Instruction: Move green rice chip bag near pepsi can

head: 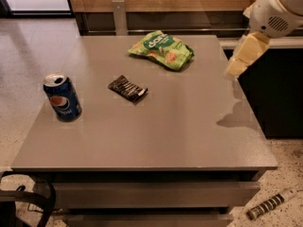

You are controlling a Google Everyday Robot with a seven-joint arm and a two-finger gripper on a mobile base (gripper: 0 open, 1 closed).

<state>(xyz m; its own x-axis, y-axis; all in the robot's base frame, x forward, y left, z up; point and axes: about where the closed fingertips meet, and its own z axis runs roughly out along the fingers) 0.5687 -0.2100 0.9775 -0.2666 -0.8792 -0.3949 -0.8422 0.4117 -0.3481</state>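
The end (177, 56) of the green rice chip bag nearer the dark cabinet is the next place for my gripper to go and close.
The green rice chip bag (162, 49) lies flat at the far middle of the grey table (189, 126). The pepsi can (62, 98) stands upright near the table's left edge, well apart from the bag. My gripper (241, 56) hangs from the white arm (277, 8) at the upper right, above the table's right edge, to the right of the bag and clear of it. It holds nothing that I can see.
A small black wrapper with white stripes (127, 88) lies between the can and the bag. A wooden wall and a metal post (119, 15) stand behind the table. A dark cabinet (274, 93) is to the right. A striped object (270, 205) lies on the floor.
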